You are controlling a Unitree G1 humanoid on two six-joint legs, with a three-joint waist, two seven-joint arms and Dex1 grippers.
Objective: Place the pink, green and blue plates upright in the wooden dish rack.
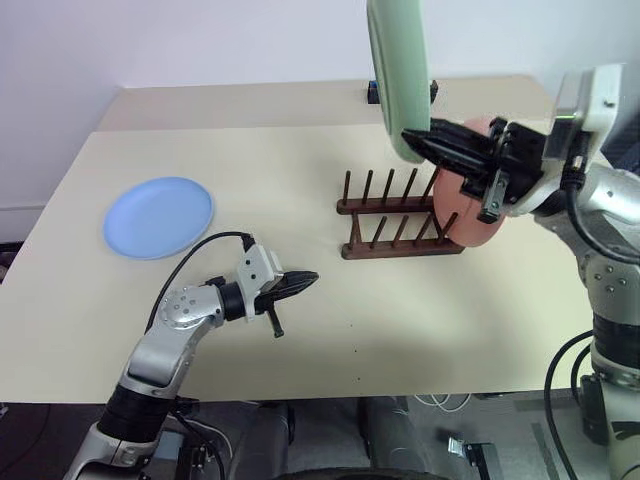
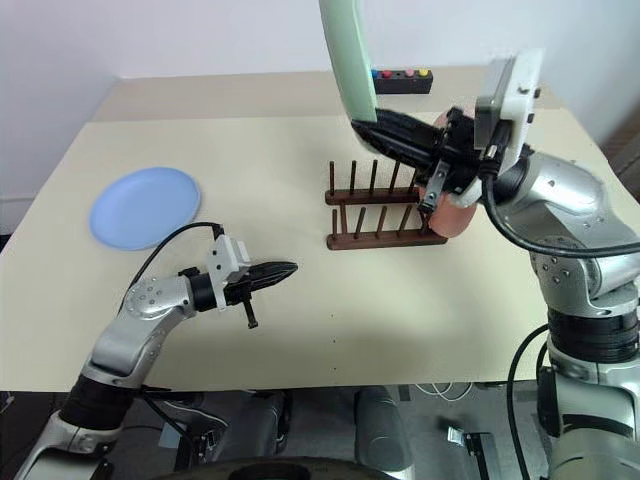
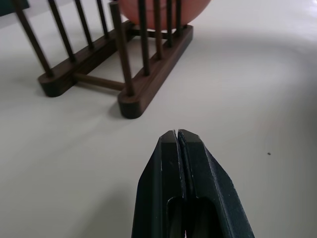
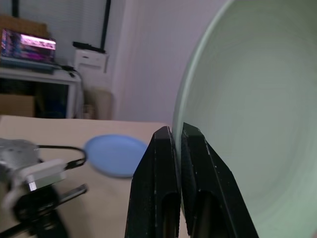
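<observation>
The robot's right gripper should set the green plate, now held above the wooden dish rack, down upright between the rack pegs just beside the pink plate (image 1: 422,242).
My right gripper (image 1: 410,137) is shut on the rim of the pale green plate (image 1: 398,70), holding it upright in the air above the wooden dish rack (image 1: 400,215). The plate's inner face shows in the right wrist view as green plate (image 4: 257,124). The pink plate (image 1: 470,230) stands upright between the pegs at the rack's right end. The blue plate (image 1: 158,216) lies flat on the table at the left. My left gripper (image 1: 310,277) is shut and empty, hovering low over the table to the front left of the rack (image 3: 148,84).
A small black box with coloured buttons (image 2: 402,80) sits on the table behind the rack. The beige table (image 1: 300,390) has bare surface between the blue plate and the rack. A white wall rises behind the table.
</observation>
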